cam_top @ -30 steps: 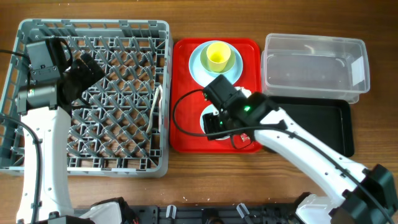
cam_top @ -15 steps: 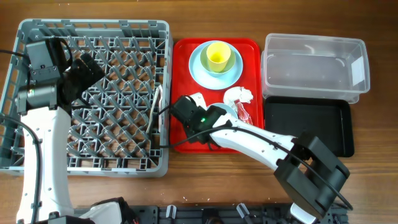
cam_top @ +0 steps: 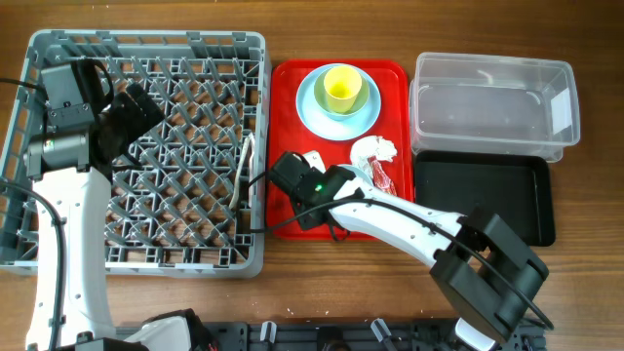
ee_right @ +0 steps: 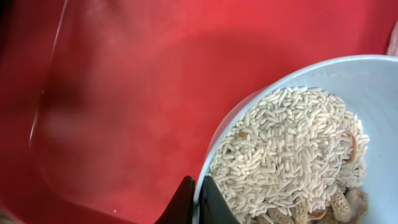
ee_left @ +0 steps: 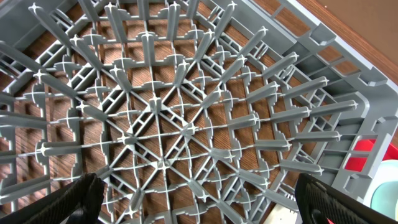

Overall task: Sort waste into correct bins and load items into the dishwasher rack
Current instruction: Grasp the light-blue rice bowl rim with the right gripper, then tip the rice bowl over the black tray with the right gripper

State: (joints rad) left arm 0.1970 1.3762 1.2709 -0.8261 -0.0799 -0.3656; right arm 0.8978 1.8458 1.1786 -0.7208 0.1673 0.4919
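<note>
The robot's right gripper will set the pale blue bowl down on the red tray [cam_top: 307, 186], between the blue plate and the front edge.
In the right wrist view my right gripper [ee_right: 198, 200] is shut on the rim of the pale blue bowl [ee_right: 373, 81], one finger outside and one inside. The bowl holds rice and crumb scraps [ee_right: 286, 149]. From overhead the right gripper [cam_top: 297, 190] is over the red tray's left front, and the arm hides the bowl. The yellow-green cup [cam_top: 341, 90] stands on the blue plate [cam_top: 312, 115]. A white napkin [cam_top: 373, 149] and a red wrapper [cam_top: 381, 176] lie beside them. My left gripper [ee_left: 199, 202] hangs open and empty above the grey dishwasher rack [cam_top: 146, 39].
The red tray [cam_top: 285, 88] sits between the rack and the bins. The clear tub [cam_top: 492, 107] is at the back right, with the black tray [cam_top: 483, 195] in front of it. A white plastic utensil [cam_top: 248, 164] rests at the rack's right wall.
My right gripper has moved to the left front of the red tray and closed on the bowl's rim. The left arm has stayed still.
</note>
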